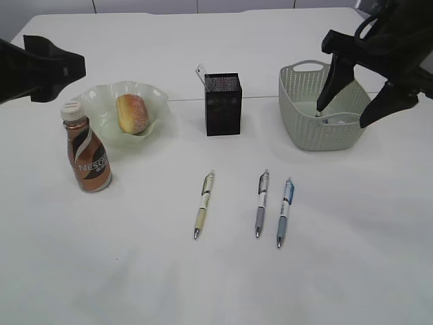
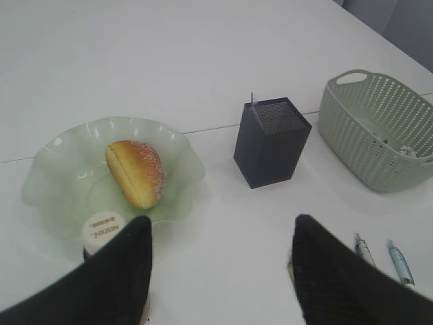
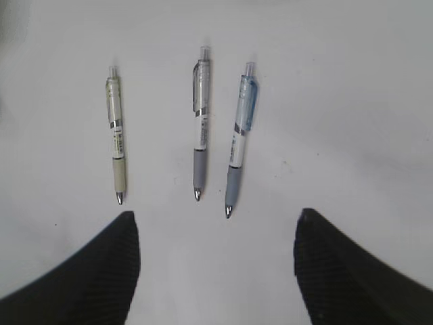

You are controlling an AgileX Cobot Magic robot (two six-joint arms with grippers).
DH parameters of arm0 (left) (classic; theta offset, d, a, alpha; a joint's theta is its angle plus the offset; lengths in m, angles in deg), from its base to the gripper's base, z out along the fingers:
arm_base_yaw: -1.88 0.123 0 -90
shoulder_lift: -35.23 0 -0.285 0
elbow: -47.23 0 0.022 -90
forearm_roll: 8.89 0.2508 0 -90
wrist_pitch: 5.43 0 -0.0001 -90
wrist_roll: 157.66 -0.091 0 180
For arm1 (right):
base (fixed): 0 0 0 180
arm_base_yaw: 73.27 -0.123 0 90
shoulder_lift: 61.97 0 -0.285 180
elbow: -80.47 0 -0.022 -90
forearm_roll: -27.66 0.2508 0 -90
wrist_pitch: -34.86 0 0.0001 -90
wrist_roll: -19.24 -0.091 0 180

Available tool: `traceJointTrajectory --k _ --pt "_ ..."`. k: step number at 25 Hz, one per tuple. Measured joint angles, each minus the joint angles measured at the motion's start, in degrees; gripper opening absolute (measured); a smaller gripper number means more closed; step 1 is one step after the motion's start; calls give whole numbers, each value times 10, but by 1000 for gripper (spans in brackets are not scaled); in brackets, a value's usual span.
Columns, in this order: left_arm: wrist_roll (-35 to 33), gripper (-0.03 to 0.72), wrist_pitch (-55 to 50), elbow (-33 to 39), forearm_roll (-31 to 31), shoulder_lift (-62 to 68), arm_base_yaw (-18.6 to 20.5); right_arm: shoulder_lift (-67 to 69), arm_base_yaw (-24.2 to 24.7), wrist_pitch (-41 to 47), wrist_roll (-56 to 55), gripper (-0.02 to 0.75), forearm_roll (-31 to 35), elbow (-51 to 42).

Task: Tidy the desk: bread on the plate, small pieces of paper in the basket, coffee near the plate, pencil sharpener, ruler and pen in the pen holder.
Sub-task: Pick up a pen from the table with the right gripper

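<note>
I need to move my right gripper next to the blue pen beside the grey pen and close it on the body's middle (image 1: 285, 203) (image 3: 239, 128), near the end with the clip.
The bread (image 1: 132, 113) lies on the pale green plate (image 1: 157, 96), and the coffee (image 1: 86, 150) stands upright at the plate's front left. The ruler (image 1: 201, 73) sticks out of the black pen holder (image 1: 223, 105). Three pens lie side by side on the desk (image 1: 216, 277): a beige pen (image 1: 203, 203), a grey pen (image 1: 262, 202) and a blue pen (image 1: 284, 211). A piece of paper (image 2: 408, 150) rests inside the basket (image 1: 318, 132). My left gripper (image 2: 223, 222) is open and empty above the coffee cap (image 2: 105, 230). My right gripper (image 1: 342, 116) hangs open over the pens. The pencil sharpener is out of view.
The pen holder stands between plate and basket at mid-table. The three pens (image 3: 199, 122) lie parallel, tips toward the front edge, with bare white desk around them. A seam runs across the desk behind the plate.
</note>
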Motion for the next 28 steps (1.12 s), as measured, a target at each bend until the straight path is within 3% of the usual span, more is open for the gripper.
traceJointTrajectory --k 4,7,10,14,28 --pt "0 475 0 0 0 0 -15 11 -13 -2 -54 552 -29 0" --pt "0 475 0 0 0 0 -22 13 -52 -2 -137 552 -138 0" --pt "3 475 -1 0 0 0 -22 17 -98 -3 -188 552 -204 0" --pt "4 475 -1 0 0 -2 -22 47 -123 -13 -215 552 -190 0" --pt "10 475 -1 0 0 -18 -22 119 -123 -21 -221 552 -194 0"
